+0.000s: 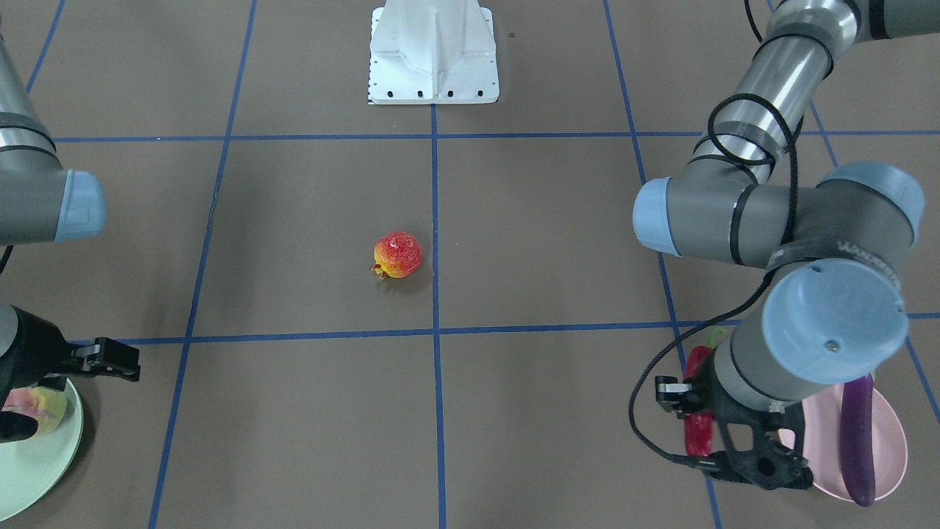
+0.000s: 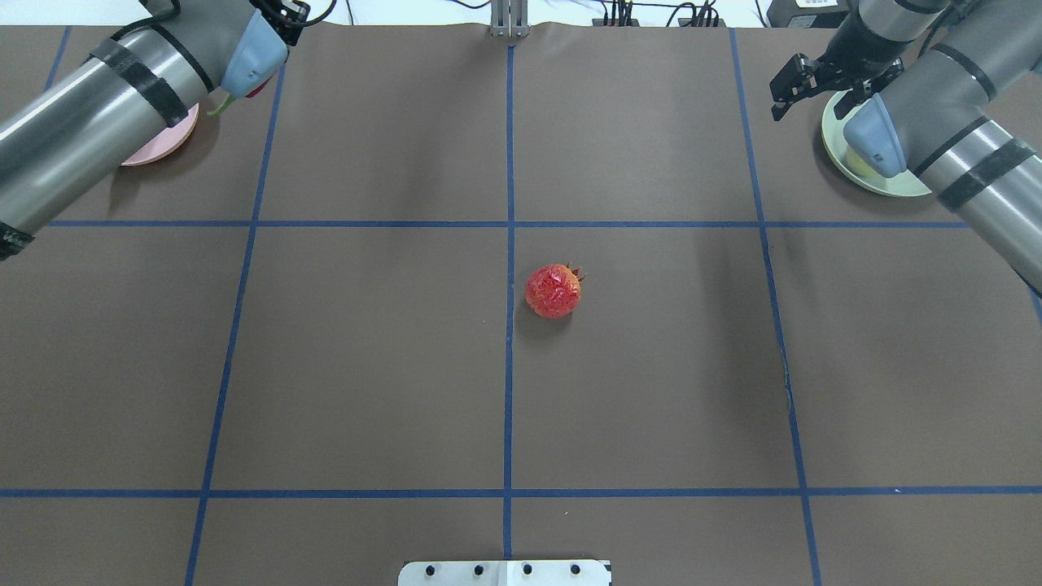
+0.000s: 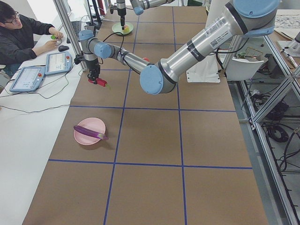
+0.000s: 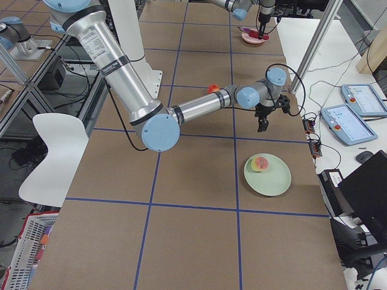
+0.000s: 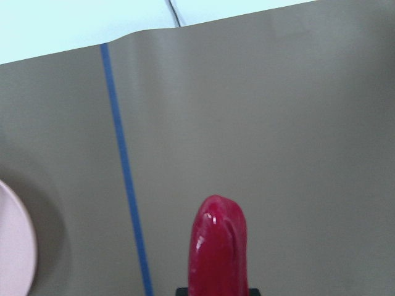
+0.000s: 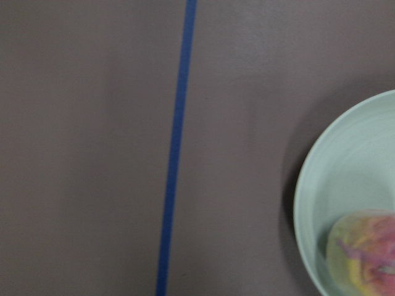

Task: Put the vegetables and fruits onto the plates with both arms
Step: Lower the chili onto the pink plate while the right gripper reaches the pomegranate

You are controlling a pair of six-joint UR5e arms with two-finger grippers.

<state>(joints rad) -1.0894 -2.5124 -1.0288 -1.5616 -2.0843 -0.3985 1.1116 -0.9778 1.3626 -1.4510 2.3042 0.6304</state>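
Next, my left gripper releases the red chili pepper on the pink plate point(image 1: 825, 427), beside the purple eggplant. The chili is now held above the table.
My left gripper point(image 1: 694, 419) is shut on the red chili pepper point(image 1: 698, 364) and holds it above the table beside the pink plate point(image 1: 892, 441). The chili fills the bottom of the left wrist view point(image 5: 219, 246). The purple eggplant point(image 1: 858, 441) lies on the pink plate. My right gripper point(image 2: 802, 77) is open and empty, just beside the mint green plate point(image 1: 44, 455). The peach-like fruit point(image 6: 364, 253) lies on that plate. The pomegranate-like fruit point(image 2: 553, 290) sits alone on the table's middle.
The white robot base point(image 1: 433, 51) stands at the near edge of the table. Blue tape lines point(image 2: 509, 366) divide the brown table top. An operator point(image 3: 23, 33) sits at a side desk with tablets point(image 4: 351, 121) beyond the plates.
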